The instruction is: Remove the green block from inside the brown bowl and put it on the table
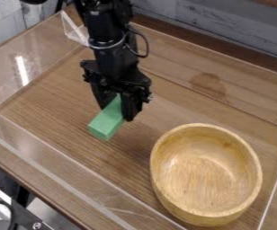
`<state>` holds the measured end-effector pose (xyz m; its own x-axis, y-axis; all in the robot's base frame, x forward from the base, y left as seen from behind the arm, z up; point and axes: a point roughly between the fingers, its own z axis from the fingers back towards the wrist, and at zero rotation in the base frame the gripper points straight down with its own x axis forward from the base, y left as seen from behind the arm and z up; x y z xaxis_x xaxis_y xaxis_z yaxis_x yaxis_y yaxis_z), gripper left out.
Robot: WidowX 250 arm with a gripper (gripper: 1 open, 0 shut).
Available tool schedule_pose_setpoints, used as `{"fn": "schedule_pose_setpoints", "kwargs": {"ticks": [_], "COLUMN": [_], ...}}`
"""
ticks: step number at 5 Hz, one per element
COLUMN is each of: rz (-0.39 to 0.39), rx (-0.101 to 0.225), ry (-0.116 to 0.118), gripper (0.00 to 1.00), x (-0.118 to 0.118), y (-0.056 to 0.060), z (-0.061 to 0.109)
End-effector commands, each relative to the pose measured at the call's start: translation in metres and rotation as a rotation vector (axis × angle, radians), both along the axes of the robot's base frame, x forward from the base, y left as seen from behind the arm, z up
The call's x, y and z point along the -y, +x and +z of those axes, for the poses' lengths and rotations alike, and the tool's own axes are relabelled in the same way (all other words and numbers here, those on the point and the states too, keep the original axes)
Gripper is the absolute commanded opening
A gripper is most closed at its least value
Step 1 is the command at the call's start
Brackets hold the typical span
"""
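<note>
My gripper needs to release the green block on the bare wooden table (pixel 124 126) next to the brown bowl.
The green block (pixel 105 124) hangs tilted in my black gripper (pixel 118 110), whose fingers are shut on its upper end. Its lower end is at or just above the table (pixel 57 103), left of the brown bowl (pixel 207 172); I cannot tell if it touches. The bowl sits at the front right and holds nothing. My arm comes down from the top of the view, and the gripper is well left of the bowl's rim.
Low clear acrylic walls (pixel 57 166) border the wood-grain tabletop along the front and left. A pale wall panel runs along the back right. The bowl takes up the front right corner.
</note>
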<state>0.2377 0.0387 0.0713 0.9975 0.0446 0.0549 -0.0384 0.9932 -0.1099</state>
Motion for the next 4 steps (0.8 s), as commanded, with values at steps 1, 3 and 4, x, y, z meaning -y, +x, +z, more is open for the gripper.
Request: {"fn": "schedule_pose_setpoints", "kwargs": {"ticks": [1,3,4], "rz": [0.001,0.004,0.006], "rx": [0.068,0.083,0.088], "ry": [0.013,0.012,0.012], "gripper": [0.0,0.0,0.0], "x": [-0.009,-0.016,-0.019], "y": [0.015,0.021,0.024], "z": [0.011,0.005,0.001]}}
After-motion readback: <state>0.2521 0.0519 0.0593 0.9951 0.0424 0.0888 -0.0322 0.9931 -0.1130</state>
